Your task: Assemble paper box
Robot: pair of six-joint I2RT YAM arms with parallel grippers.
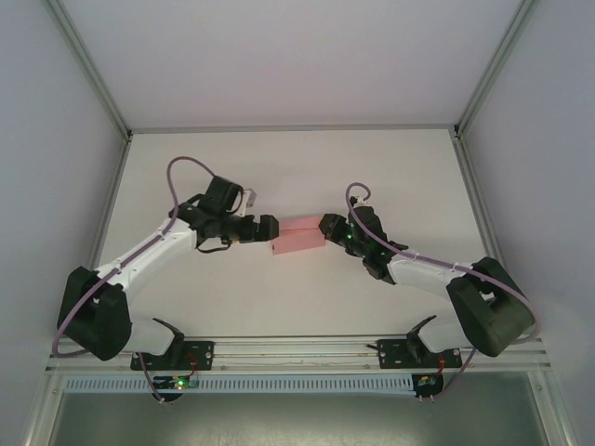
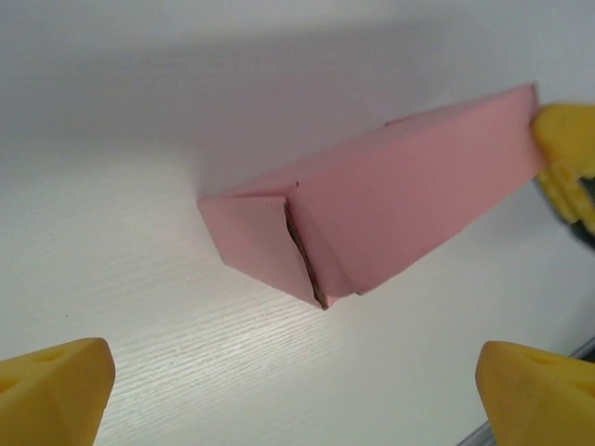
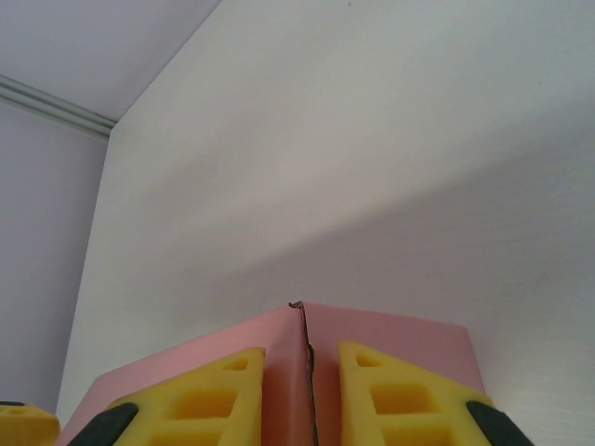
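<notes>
The paper box's end flap stands ajar along the slit, so next my left gripper closes on that end (image 2: 260,242) of the box while my right gripper steadies the other end.
The paper box (image 1: 297,235) is a small pink rectangular box lying on the white table (image 1: 297,177) between both arms. In the left wrist view the paper box (image 2: 390,209) shows its near end with the flaps folded in and a thin slit between them. My left gripper (image 2: 293,362) is open, its yellow fingertips (image 2: 65,381) wide apart and a little short of that end. My right gripper (image 3: 302,376) is shut on the box's other end, its fingers (image 3: 200,400) on either side of the end seam of the paper box (image 3: 390,330). The left gripper (image 1: 268,229) and right gripper (image 1: 327,228) face each other across the box.
Aluminium frame posts (image 1: 107,93) and white walls enclose the table. A metal rail (image 1: 297,348) with both arm bases runs along the near edge. Bare tabletop lies beyond the box (image 3: 372,139).
</notes>
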